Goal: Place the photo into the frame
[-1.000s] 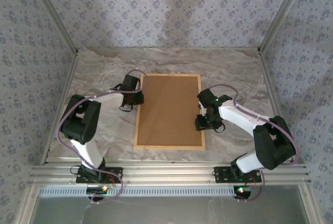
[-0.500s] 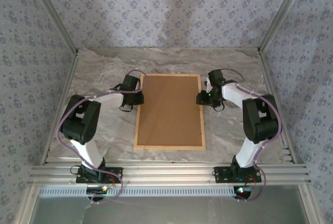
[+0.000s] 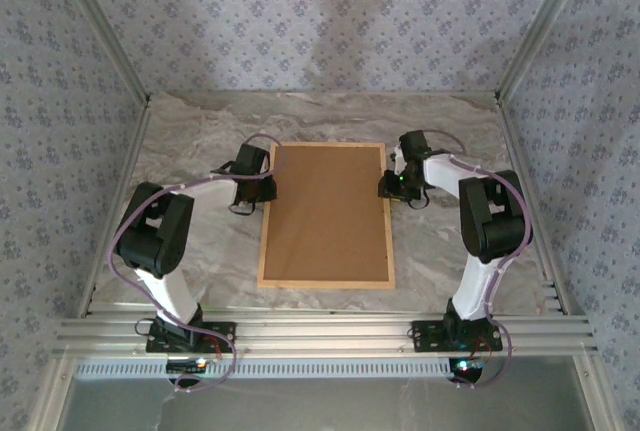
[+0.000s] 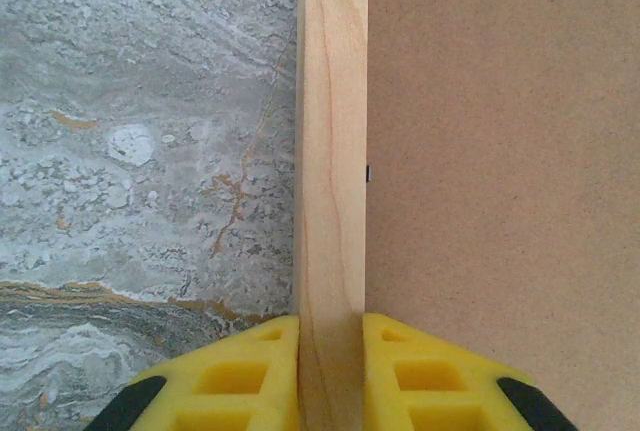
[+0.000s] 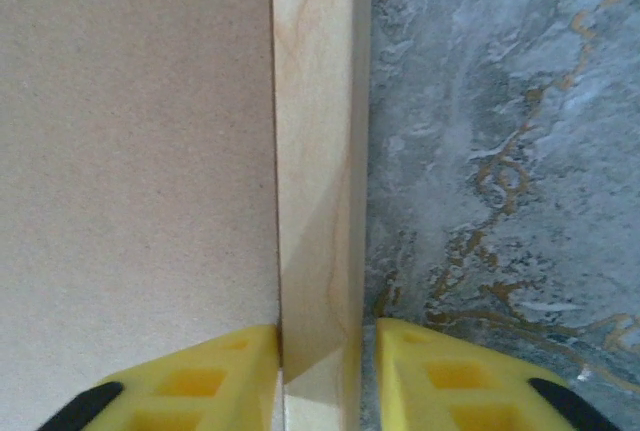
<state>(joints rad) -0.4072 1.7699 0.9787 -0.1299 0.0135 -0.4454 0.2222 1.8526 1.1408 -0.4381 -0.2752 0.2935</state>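
My left fingers pinch rail wood short of the small black tab (image 4: 368, 173), so they should open and move along to it.
The frame (image 3: 325, 282) lies flat on the marble table, its brown backing board (image 3: 325, 211) facing up. The photo is hidden. My left gripper (image 3: 262, 189) is shut on the frame's left rail (image 4: 332, 151), and both yellow pads press the wood in the left wrist view (image 4: 331, 371). My right gripper (image 3: 388, 187) straddles the right rail (image 5: 312, 131) a little beyond its middle. In the right wrist view (image 5: 328, 376) its inner pad touches the rail. A thin gap still separates the outer fingertip (image 5: 440, 376) from the wood, so it counts as open.
Marble tabletop (image 3: 190, 141) surrounds the frame on all sides. Patterned walls with metal corner posts (image 3: 525, 46) enclose the workspace. An aluminium rail (image 3: 320, 331) runs along the near edge by the arm bases.
My right arm has moved from the lower part of the right rail to a little beyond its middle, and its jaws have narrowed around the rail. The left arm has not moved.
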